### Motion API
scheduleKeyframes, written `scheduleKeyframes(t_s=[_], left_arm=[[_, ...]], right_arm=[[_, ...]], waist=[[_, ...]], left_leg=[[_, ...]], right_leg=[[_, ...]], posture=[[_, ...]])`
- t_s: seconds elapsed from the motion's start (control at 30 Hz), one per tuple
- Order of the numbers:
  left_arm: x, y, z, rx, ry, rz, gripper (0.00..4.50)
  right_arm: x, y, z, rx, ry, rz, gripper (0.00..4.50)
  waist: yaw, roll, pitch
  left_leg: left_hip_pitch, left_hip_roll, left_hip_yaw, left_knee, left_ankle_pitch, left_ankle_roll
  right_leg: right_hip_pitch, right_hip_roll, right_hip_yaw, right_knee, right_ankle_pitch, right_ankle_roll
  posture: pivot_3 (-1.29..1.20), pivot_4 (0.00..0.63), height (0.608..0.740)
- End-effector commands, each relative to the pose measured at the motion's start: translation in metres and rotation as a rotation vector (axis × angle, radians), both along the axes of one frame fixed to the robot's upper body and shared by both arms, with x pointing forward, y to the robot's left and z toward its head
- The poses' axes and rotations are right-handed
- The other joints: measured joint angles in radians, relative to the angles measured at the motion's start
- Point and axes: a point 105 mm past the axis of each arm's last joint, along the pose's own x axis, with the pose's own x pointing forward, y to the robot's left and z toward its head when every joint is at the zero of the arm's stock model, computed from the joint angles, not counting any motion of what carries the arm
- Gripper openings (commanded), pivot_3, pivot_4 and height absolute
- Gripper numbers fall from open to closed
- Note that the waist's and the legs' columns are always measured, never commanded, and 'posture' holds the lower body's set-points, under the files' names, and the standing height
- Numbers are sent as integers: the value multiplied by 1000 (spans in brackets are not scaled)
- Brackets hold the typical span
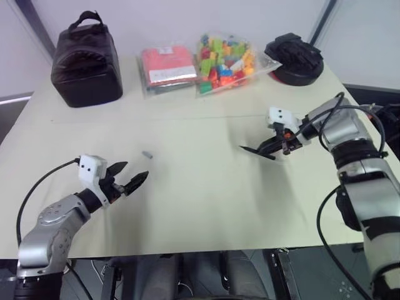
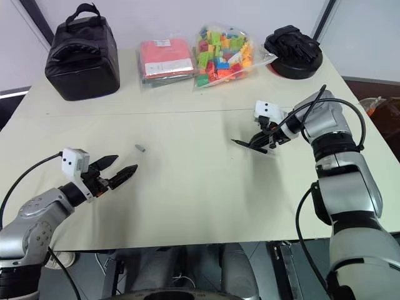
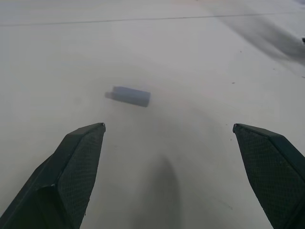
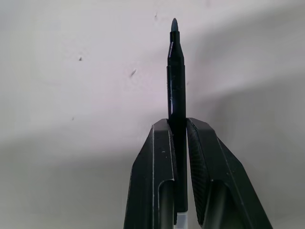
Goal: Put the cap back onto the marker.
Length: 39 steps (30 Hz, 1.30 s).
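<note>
The marker's tip sticks far out past the fingers, so before capping, my right gripper will put the marker down and take its body closer to that tip point(image 4: 176, 88).
The cap point(image 1: 147, 153), a tiny grey cylinder, lies on the cream table left of centre; the left wrist view shows the cap point(image 3: 128, 95) just beyond the open fingers. My left gripper point(image 1: 128, 175) hovers open a little in front of and to the left of the cap, with nothing between its fingers. On the right, my right gripper point(image 1: 275, 148) is shut on the marker point(image 1: 255, 150), a thin black stick whose pointed tip sticks out toward the left above the table. In the right wrist view the marker point(image 4: 175, 71) runs straight out from between the fingers.
Along the table's far edge stand a black bag point(image 1: 85, 59), a red packet point(image 1: 165, 67), a clear bag of coloured bricks point(image 1: 226, 62) and a black round object point(image 1: 294, 57). The table point(image 1: 200, 206) has bare surface between my two arms.
</note>
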Motion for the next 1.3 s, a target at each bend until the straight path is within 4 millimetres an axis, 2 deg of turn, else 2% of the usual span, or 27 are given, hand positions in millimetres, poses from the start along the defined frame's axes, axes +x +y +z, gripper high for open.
scheduleKeyframes(t_s=[0.03, 0.2, 0.3, 0.43, 0.53, 0.6, 0.77, 0.83, 0.9, 1.03, 1.17, 1.3], left_arm=[[-2, 5, 17, 24, -41, -35, 4500], [-1, 21, 21, 74, -38, -21, 4500], [1, 23, 21, 83, -38, -16, 4500], [1, 22, 21, 82, -39, -19, 4500], [3, 23, 20, 76, -46, -8, 4500], [6, 26, 21, 65, -59, 6, 4500], [7, 27, 36, 106, -76, -66, 4500], [6, 30, 42, 139, -68, -121, 4500], [7, 33, 48, 163, -59, -171, 4500], [12, 33, 56, 222, -33, -284, 4500], [22, 28, 62, 245, -37, -346, 4500], [27, 18, 60, 245, -38, -396, 4500]], right_arm=[[-3, 11, 6, 14, -81, 3, 29], [-9, 19, -3, 21, -89, 1, 29], [-9, 20, -9, 13, -95, -17, 29], [-5, 20, -12, 16, -119, -43, 1797], [-8, 18, -16, 6, -119, -20, 3479], [-1, 15, -11, 19, -168, -40, 4463], [16, -2, 27, 205, -309, -164, 4463], [17, -11, 45, 332, -352, -216, 4463], [12, -17, 54, 415, -359, -239, 4463], [1, -23, 56, 530, -350, -280, 4463], [-11, -15, 45, 557, -335, -273, 4463], [-20, -6, 35, 539, -317, -248, 4463]], waist=[[0, 0, 0], [1, 0, 0], [1, 0, 0], [3, 0, 0], [4, 0, 0], [4, 0, 0], [4, 0, 0], [4, 0, 0], [5, 0, 0], [6, 0, 0], [6, 0, 0], [-2, 0, 0]], left_leg=[[0, 0, 0, 0, 0, 0], [0, 0, 0, 0, 0, 0], [0, 0, 0, 0, 0, 0], [0, 0, 0, 0, 0, 0], [0, 0, 0, 0, 0, 0], [0, 0, 0, 0, 0, 0], [0, 0, 0, 0, 0, 0], [0, 0, 0, 0, 0, 0], [0, 0, 0, 0, 0, 0], [0, 0, 0, 0, 0, 0], [0, 0, 0, 0, 0, 0], [0, 0, 1, 0, 0, 1]], right_leg=[[0, 0, 0, 0, 0, 0], [0, 0, 0, 0, 0, 0], [0, 0, 0, 0, 0, 0], [0, 0, 0, 0, 0, 0], [0, 0, 0, 0, 0, 0], [0, 0, 0, 0, 0, 0], [0, 0, 0, 0, 0, 0], [0, 0, 0, 0, 0, 0], [0, 0, 0, 0, 0, 0], [1, 0, 0, 0, 0, 0], [1, 1, 0, 0, 0, 0], [0, 1, 0, 0, 0, 0]], posture=[[0, 150, 740], [0, 150, 740], [0, 150, 740], [0, 150, 740], [0, 150, 740], [0, 150, 740], [0, 150, 740], [0, 150, 740], [0, 150, 740], [0, 150, 740], [0, 150, 740], [0, 150, 740]])
